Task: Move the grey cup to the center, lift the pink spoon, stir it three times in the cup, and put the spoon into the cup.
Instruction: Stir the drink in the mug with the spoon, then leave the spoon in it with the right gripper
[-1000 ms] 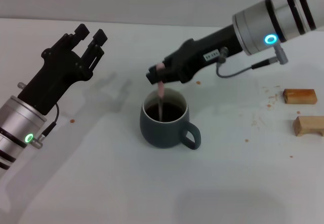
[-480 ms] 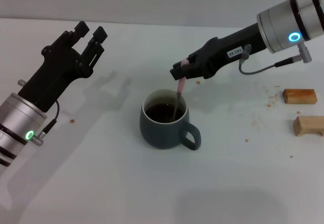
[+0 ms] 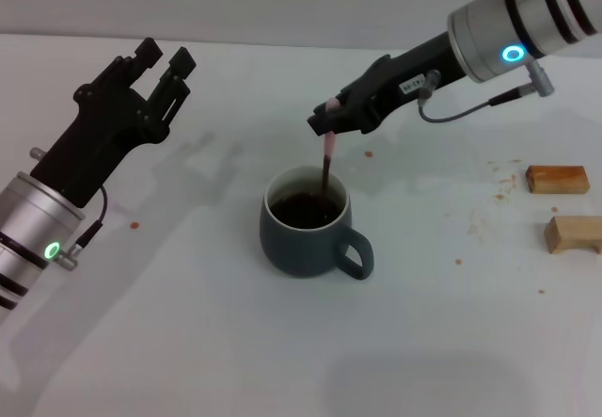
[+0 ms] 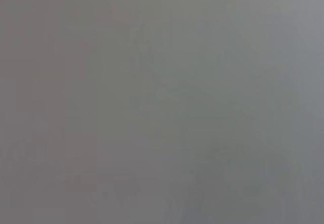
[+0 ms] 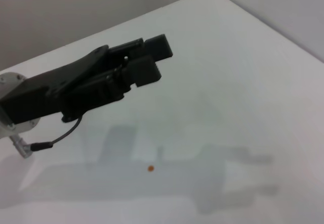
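Observation:
The robot's right gripper will release the pink spoon in the grey cup point(image 3: 337, 187), leaning against the cup's far rim, away from the wooden blocks.
The grey cup point(image 3: 308, 227) stands near the middle of the white table, handle toward the front right, with dark brown liquid inside. My right gripper point(image 3: 328, 120) is shut on the pink spoon point(image 3: 326, 159) just above the cup's far rim. The spoon hangs nearly upright with its lower end dipped in the liquid. My left gripper point(image 3: 162, 67) is open and empty, held above the table at the far left, well apart from the cup. It also shows in the right wrist view point(image 5: 147, 57). The left wrist view shows only grey.
Two wooden blocks point(image 3: 557, 179) point(image 3: 574, 232) lie at the right edge of the table. Small brown specks dot the surface near them and left of the cup point(image 3: 134, 225).
My right gripper swung the spoon from the cup's left side to its right side, then back toward the far rim and slightly upward. The left arm has barely moved.

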Available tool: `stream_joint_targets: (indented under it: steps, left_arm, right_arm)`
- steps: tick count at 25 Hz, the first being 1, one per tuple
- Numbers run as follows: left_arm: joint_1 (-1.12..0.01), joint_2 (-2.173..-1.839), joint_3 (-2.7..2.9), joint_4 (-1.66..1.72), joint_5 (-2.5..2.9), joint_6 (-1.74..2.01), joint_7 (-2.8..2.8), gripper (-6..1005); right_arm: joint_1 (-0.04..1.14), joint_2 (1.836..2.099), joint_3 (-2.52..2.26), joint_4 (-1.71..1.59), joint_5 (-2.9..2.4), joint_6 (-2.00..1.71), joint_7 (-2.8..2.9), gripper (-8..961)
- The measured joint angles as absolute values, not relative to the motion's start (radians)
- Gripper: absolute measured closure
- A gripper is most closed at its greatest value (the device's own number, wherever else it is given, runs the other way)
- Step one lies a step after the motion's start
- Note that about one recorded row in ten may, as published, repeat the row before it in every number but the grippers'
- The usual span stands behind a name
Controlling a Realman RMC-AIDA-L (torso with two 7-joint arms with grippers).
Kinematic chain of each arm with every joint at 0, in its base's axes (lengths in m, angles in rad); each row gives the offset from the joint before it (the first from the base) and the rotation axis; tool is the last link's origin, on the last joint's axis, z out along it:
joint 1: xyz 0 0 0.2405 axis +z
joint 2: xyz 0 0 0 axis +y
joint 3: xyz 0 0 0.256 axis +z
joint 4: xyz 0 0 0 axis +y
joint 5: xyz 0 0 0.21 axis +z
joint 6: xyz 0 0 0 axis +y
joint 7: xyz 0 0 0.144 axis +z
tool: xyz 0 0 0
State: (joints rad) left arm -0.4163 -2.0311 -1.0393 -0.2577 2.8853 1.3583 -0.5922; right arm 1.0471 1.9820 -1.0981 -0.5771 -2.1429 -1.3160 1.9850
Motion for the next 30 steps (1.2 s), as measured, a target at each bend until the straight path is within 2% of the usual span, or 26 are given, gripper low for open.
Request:
stream_joint_targets:
  steps: [8, 13, 16, 23, 30]
  left_arm:
    - [-0.411, -2.028, -1.048, -0.258, 2.885, 1.36, -0.592, 527]
    - [-0.421, -2.027, -1.056, -0.244, 2.886, 1.356, -0.592, 527]
    - [-0.423, -2.026, -1.061, -0.24, 2.887, 1.355, -0.592, 527]
    - [-0.424, -2.024, -1.064, -0.235, 2.886, 1.354, -0.592, 527]
    - [-0.435, -2.025, -1.067, -0.222, 2.885, 1.351, -0.592, 527]
  right_arm:
    - [1.084, 2.003, -1.101, -0.578, -2.143, -1.302, 1.983, 851]
    - [1.1, 2.035, -1.103, -0.603, -2.141, -1.326, 1.984, 852]
    - [1.107, 2.045, -1.104, -0.61, -2.143, -1.337, 1.984, 846]
    - [1.098, 2.05, -1.105, -0.614, -2.143, -1.395, 1.984, 826]
    - [1.045, 2.033, -1.104, -0.631, -2.148, -1.421, 1.99, 807]
